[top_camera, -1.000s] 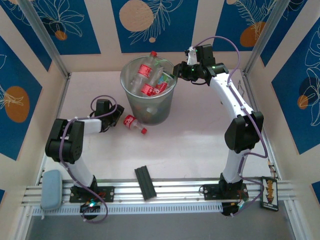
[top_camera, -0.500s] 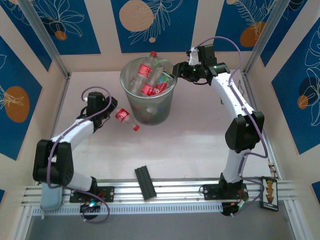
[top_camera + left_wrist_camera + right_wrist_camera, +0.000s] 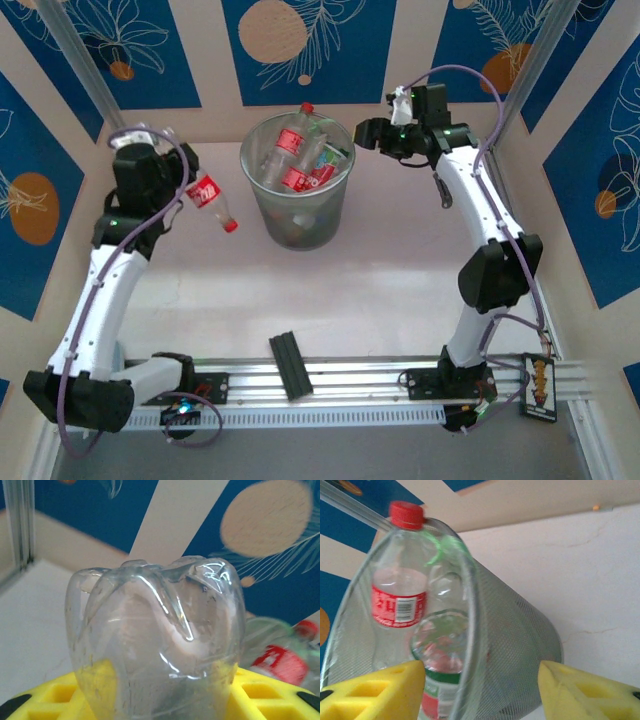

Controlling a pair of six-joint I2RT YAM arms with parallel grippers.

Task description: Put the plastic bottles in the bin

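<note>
Bottles crowd the unheld bin, so the robot's right gripper should close on the bin's rim [image 3: 352, 152] and steady the bin before the left gripper lowers its bottle into it.
My left gripper [image 3: 186, 190] is raised left of the bin [image 3: 262, 205] and shut on a red-labelled plastic bottle [image 3: 208, 194], which hangs cap-down above the table. In the left wrist view the bottle's clear base [image 3: 155, 635] sits between the yellow pads [image 3: 42, 702]. The grey bin holds several plastic bottles [image 3: 290, 150], one poking above the rim. My right gripper [image 3: 364, 133] stands open just right of the bin's rim, with nothing in it. Its wrist view shows the mesh wall [image 3: 515, 645], a red-capped bottle [image 3: 400, 600] and a green-labelled bottle [image 3: 440, 680] inside.
A black flat bar [image 3: 290, 365] lies near the front rail between the arm bases. A small card [image 3: 538, 388] sits at the front right. Walls with metal posts [image 3: 90, 80] close in the table on three sides.
My left arm has lifted the bottle off the table beside the bin and carried it up and to the left. The right gripper has opened and drawn back slightly from the bin's rim.
</note>
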